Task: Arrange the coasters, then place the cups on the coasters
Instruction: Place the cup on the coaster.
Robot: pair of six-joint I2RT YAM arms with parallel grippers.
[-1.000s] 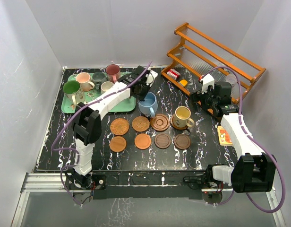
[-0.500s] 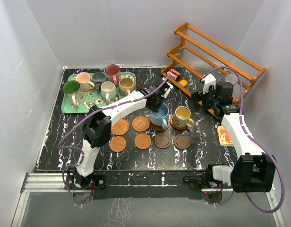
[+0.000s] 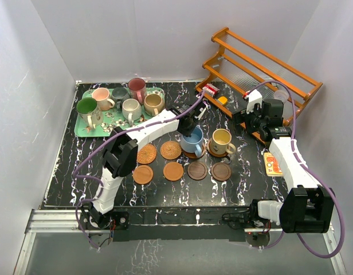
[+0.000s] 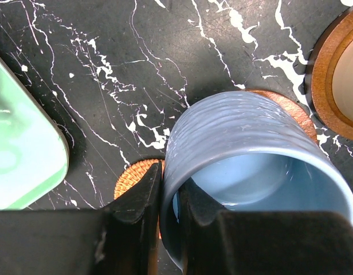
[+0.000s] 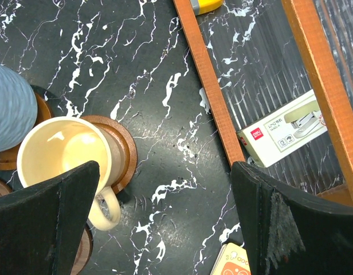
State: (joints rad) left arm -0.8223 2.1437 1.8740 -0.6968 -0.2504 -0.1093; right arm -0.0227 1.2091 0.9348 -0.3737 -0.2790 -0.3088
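Note:
Next, I put the light blue cup down on the dark brown coaster (image 3: 194, 149) (image 4: 254, 149) next to the yellow-cream cup and let go with my left gripper.
My left gripper (image 3: 187, 123) is shut on the rim of the light blue cup (image 3: 193, 139), one finger (image 4: 136, 200) outside the wall and the other inside. The cup (image 4: 245, 143) stands over a dark brown coaster (image 4: 291, 112) in the back row; whether it rests on it I cannot tell. A yellow-cream cup (image 3: 221, 141) sits on the brown coaster to its right. Two woven coasters (image 3: 145, 153) fill the rest of that row, and several more (image 3: 173, 171) lie in the front row. My right gripper (image 5: 165, 229) hangs open above the table by the yellow-cream cup (image 5: 62, 154).
A green tray (image 3: 82, 130) at the back left holds several cups (image 3: 130, 107). A wooden rack (image 3: 262, 63) with a stapler box (image 5: 282, 129) stands at the back right. An orange card (image 3: 272, 164) lies near the right arm.
My left gripper carried the light blue cup to the right, from beside the tray to over the brown coaster. The right arm has stayed put.

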